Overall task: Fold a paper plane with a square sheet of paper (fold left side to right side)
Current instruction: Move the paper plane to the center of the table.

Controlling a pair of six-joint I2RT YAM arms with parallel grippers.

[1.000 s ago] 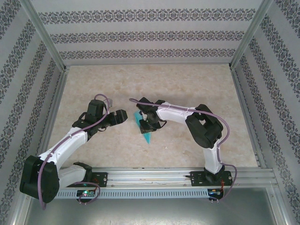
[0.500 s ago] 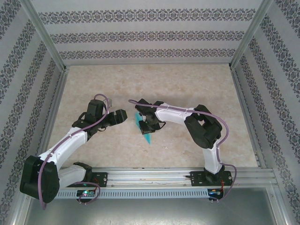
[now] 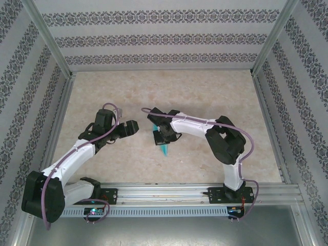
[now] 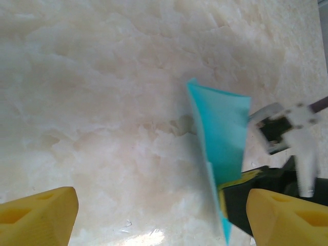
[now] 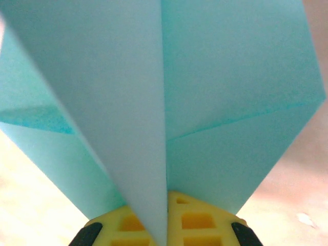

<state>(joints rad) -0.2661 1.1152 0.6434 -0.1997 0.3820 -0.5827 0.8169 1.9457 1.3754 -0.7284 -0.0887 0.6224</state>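
Observation:
The robot's right gripper needs to release the turquoise sheet of paper, which hangs near the table's middle now, just past the middle of the table, toward the back panel [image 3: 168,114].
The turquoise sheet of paper [image 3: 163,147], folded into a slim pointed shape, hangs near the table's middle with its tip toward the near edge. My right gripper [image 3: 161,135] is shut on it. In the right wrist view the creased paper [image 5: 215,77] rises from between the closed yellow fingers [image 5: 205,223], its two layers meeting at my right gripper [image 5: 167,218]. My left gripper [image 3: 135,127] stands open just left of the paper, apart from it. In the left wrist view the paper [image 4: 221,128] stands on edge ahead of my left gripper [image 4: 161,218], close to its right finger [image 4: 287,218].
The marbled table top [image 3: 169,92] is walled by patterned panels [image 3: 164,38] on three sides. Aluminium posts [image 3: 269,46] stand at the corners and a metal rail [image 3: 169,192] runs along the near edge, where both arm bases sit.
My right gripper's jaws have closed fully on the paper, and the paper's outline from above has narrowed to a thin strip with a point. The left arm has stayed put.

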